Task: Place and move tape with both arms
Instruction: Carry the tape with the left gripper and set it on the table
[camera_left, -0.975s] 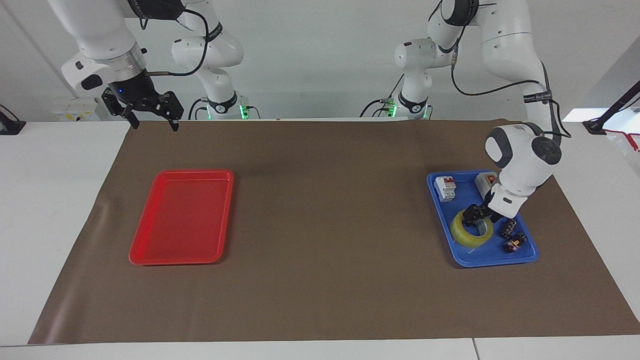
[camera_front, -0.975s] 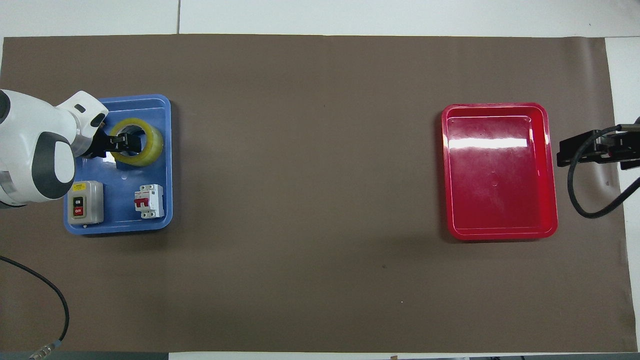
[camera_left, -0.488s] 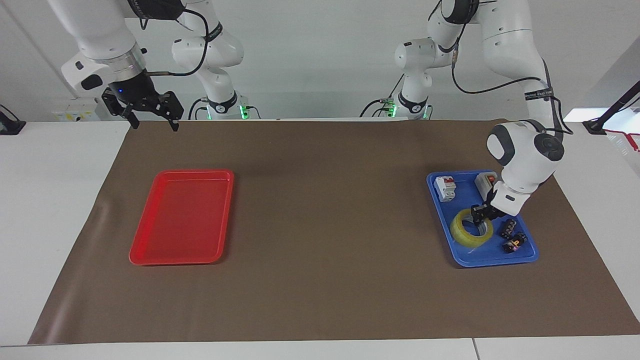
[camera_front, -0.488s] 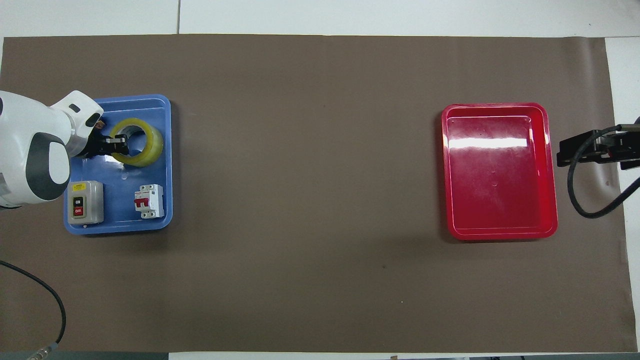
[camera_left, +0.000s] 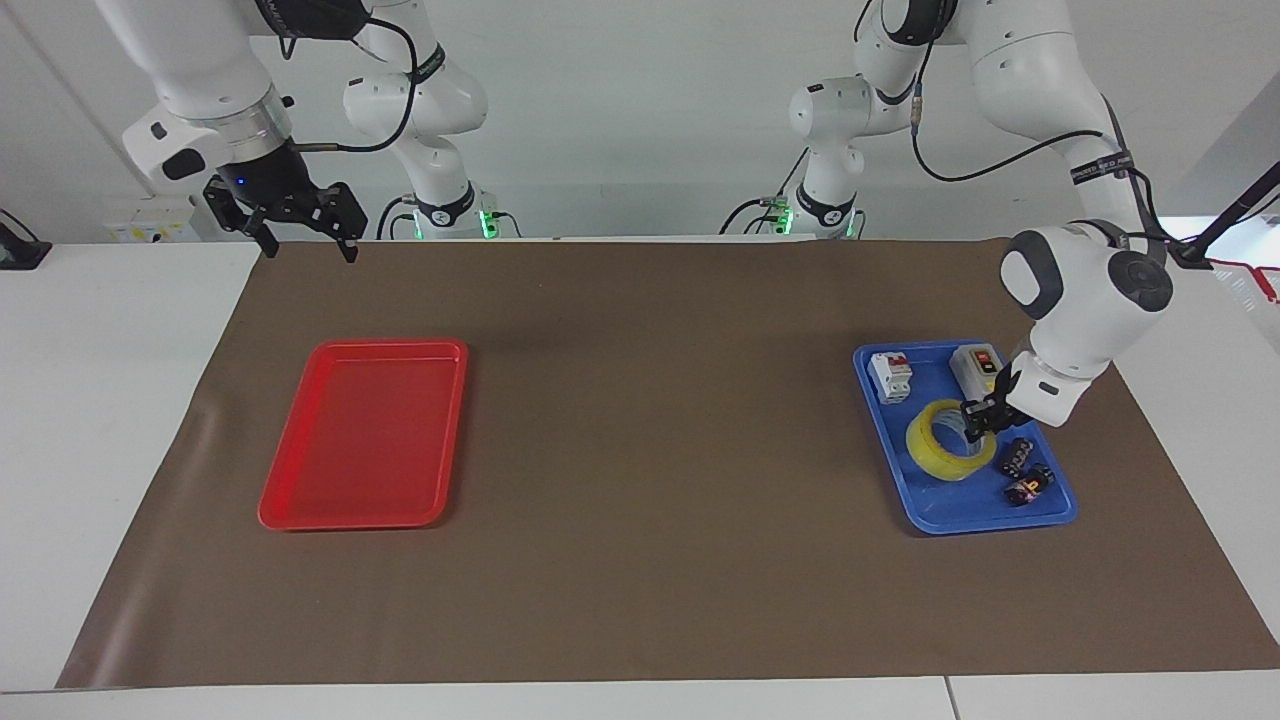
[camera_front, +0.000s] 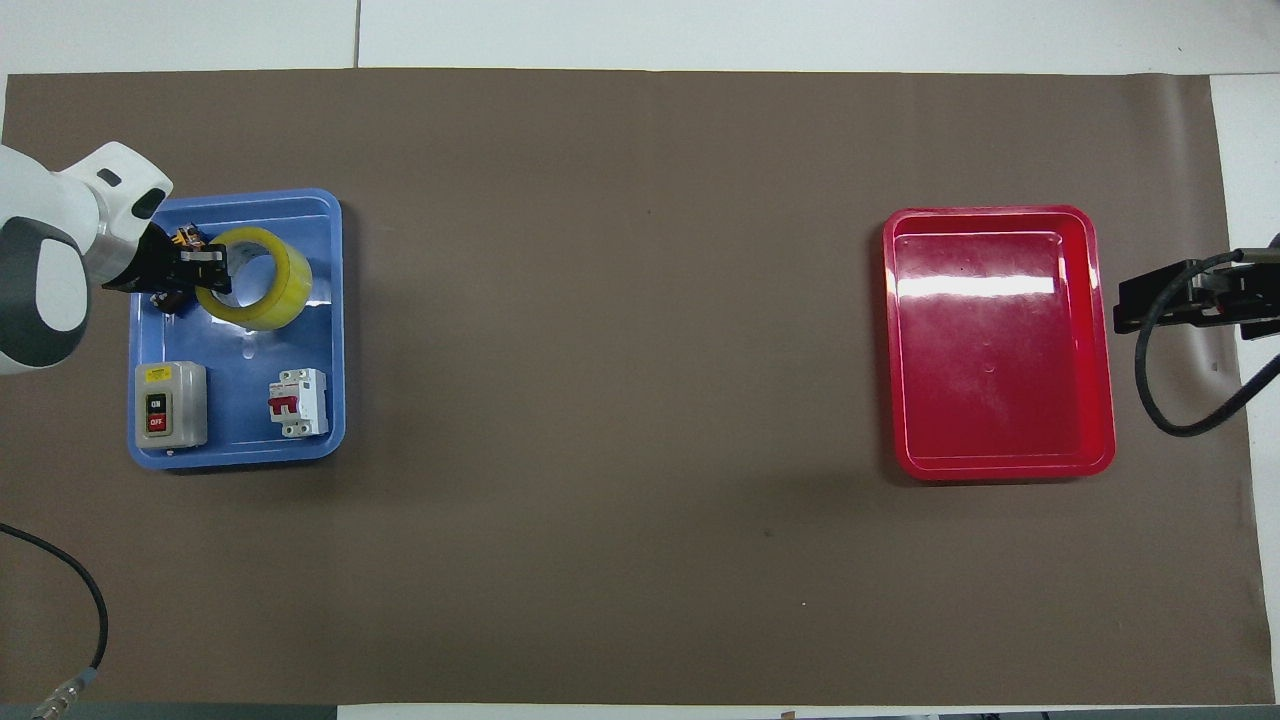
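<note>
Next, I set the yellow tape roll down with my left gripper on the brown mat (camera_front: 636, 365) between the blue tray and the red tray.
The yellow tape roll (camera_left: 935, 452) is in the blue tray (camera_left: 940, 524) at the left arm's end of the table. It is tilted up on the side where it is held. It also shows in the overhead view (camera_front: 272, 300). My left gripper (camera_left: 976, 424) is shut on the roll's wall, one finger inside the ring, and is seen from above too (camera_front: 208, 270). My right gripper (camera_left: 310, 250) waits open and empty, raised over the brown mat's side edge beside the red tray (camera_left: 360, 430); its black body shows in the overhead view (camera_front: 1165, 295).
The blue tray (camera_front: 336, 330) also holds a grey on/off switch box (camera_front: 172, 403), a white breaker with red levers (camera_front: 298, 402) and small dark parts (camera_left: 1026, 470). The red tray (camera_front: 1000, 340) stands at the right arm's end. A brown mat (camera_front: 620, 400) covers the table.
My left gripper has drawn back toward the left arm's end and risen, tilting the tape roll up by its held wall. The right arm has not moved.
</note>
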